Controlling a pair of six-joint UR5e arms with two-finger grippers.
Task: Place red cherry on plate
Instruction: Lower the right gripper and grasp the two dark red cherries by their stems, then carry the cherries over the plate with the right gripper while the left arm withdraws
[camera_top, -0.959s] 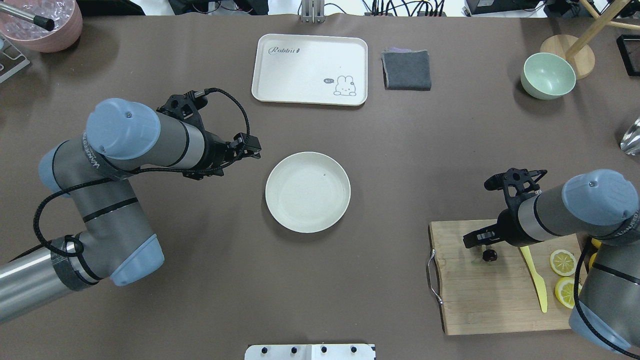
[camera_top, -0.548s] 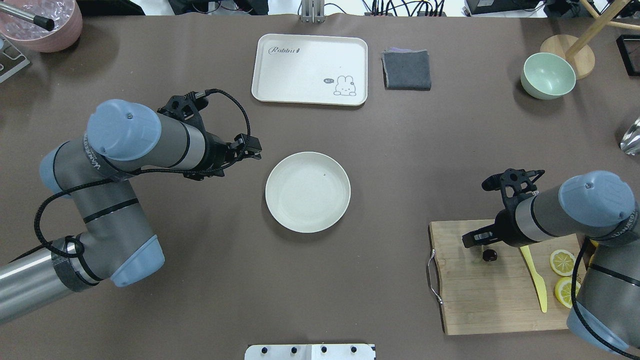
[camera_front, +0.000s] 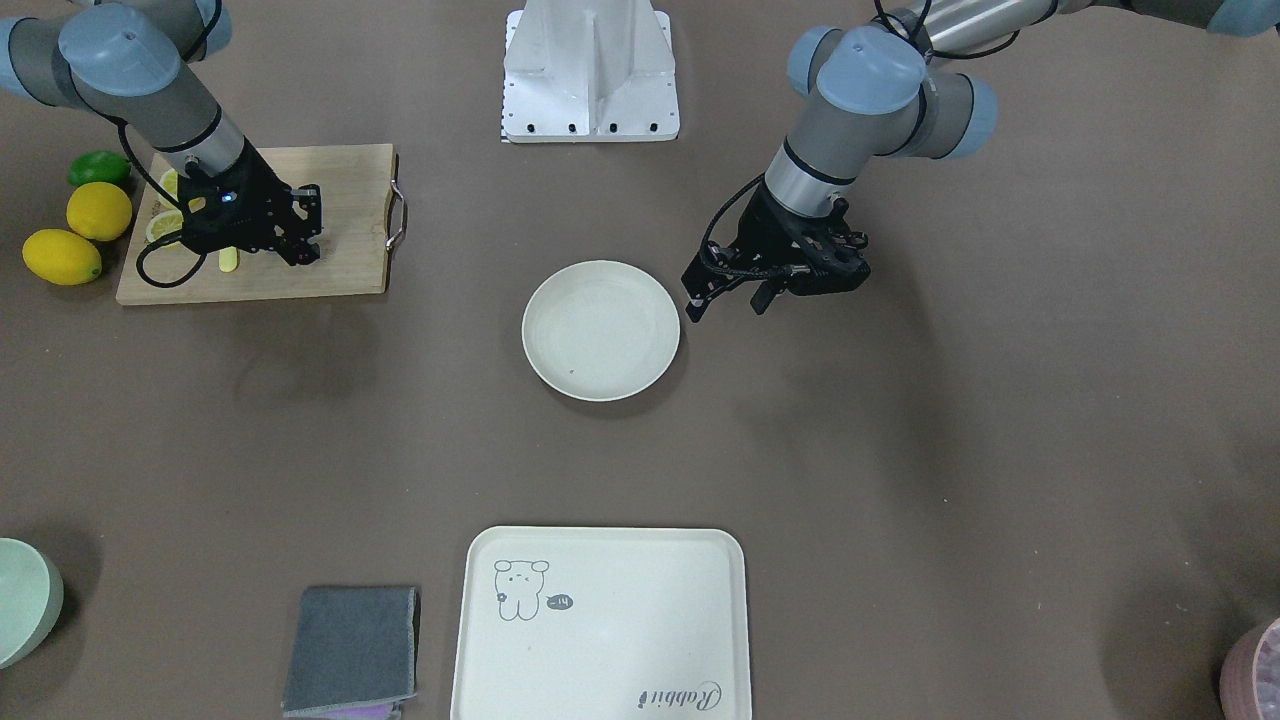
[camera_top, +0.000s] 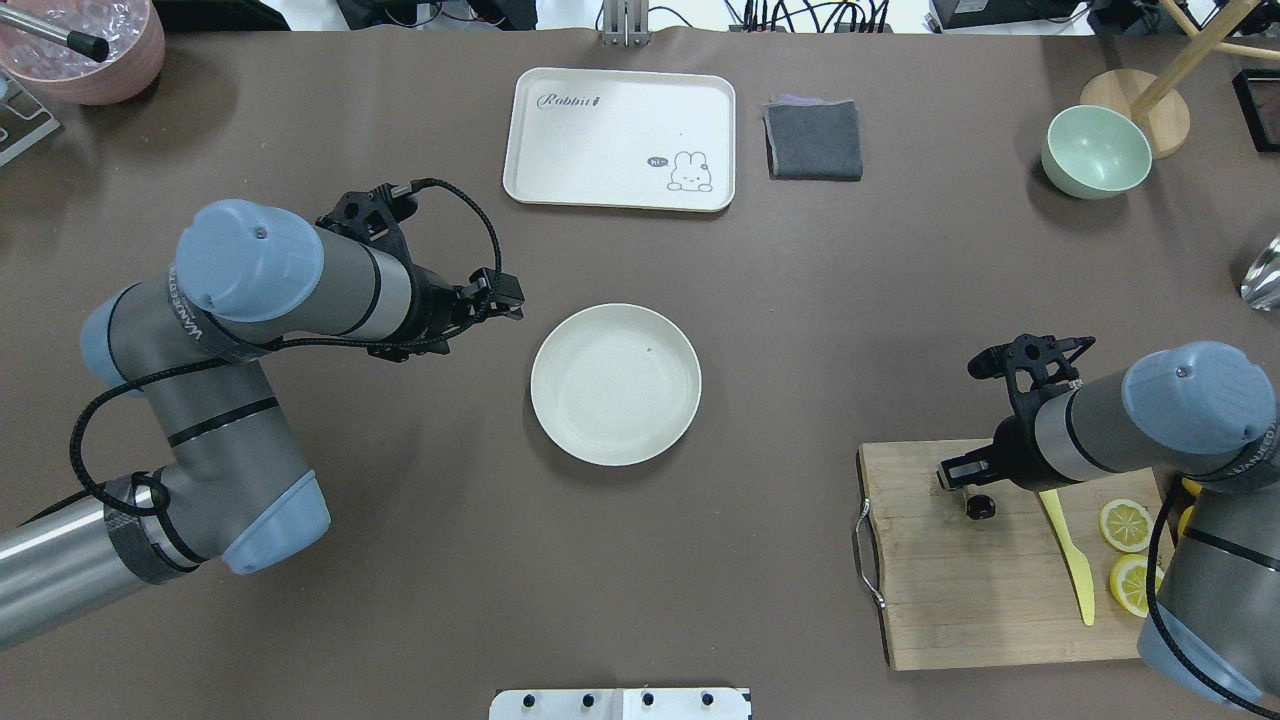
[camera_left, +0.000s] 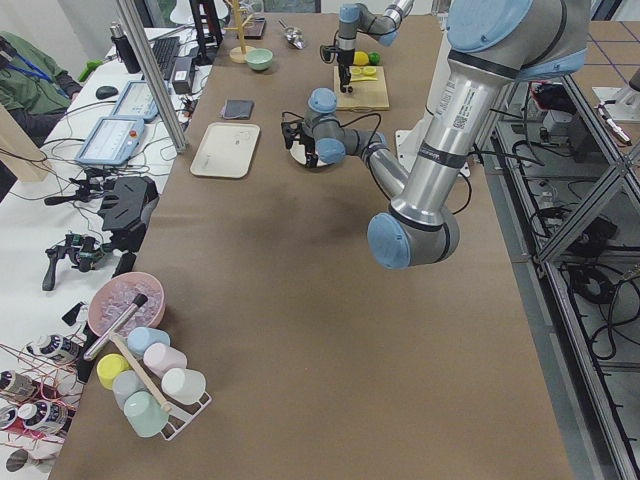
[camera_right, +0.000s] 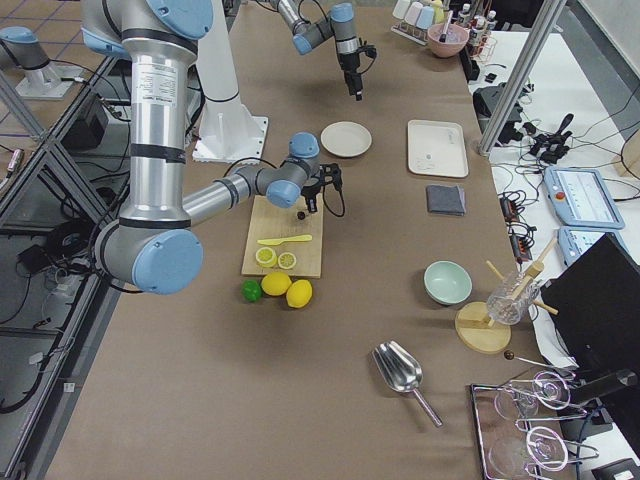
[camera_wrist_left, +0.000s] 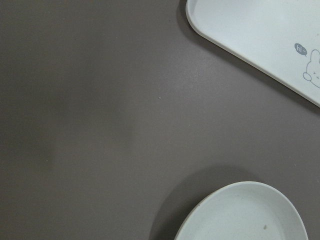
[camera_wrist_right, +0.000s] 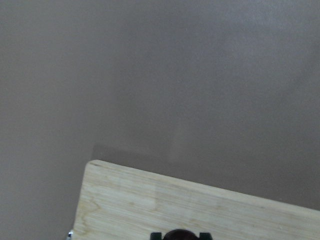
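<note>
Next, my right gripper releases the red cherry close to the middle of the round cream plate (camera_front: 607, 316).
The red cherry (camera_top: 980, 506) is a tiny dark fruit lying on the wooden cutting board (camera_top: 960, 600) near its far left part. My right gripper (camera_top: 968, 490) hangs low right over it. In the right wrist view the cherry (camera_wrist_right: 180, 235) sits at the bottom edge between the two fingertips (camera_wrist_right: 155, 235), with no gap on either side, so the gripper reads as closed on it. The round cream plate (camera_top: 615, 385) lies empty at the table's centre. My left gripper (camera_top: 505, 298) hovers just left of the plate; its fingers are wide open and hold nothing.
A yellow plastic knife (camera_top: 1070, 550) and lemon slices (camera_top: 1127, 524) share the board. Whole lemons (camera_front: 98, 210) lie beside it. A rabbit tray (camera_top: 620, 138), grey cloth (camera_top: 813, 140), green bowl (camera_top: 1095, 152) and pink bowl (camera_top: 85, 50) stand along the far side.
My right gripper drifted slightly left and then back right and a little away over the board. The cherry has barely shifted. The left arm has not moved.
</note>
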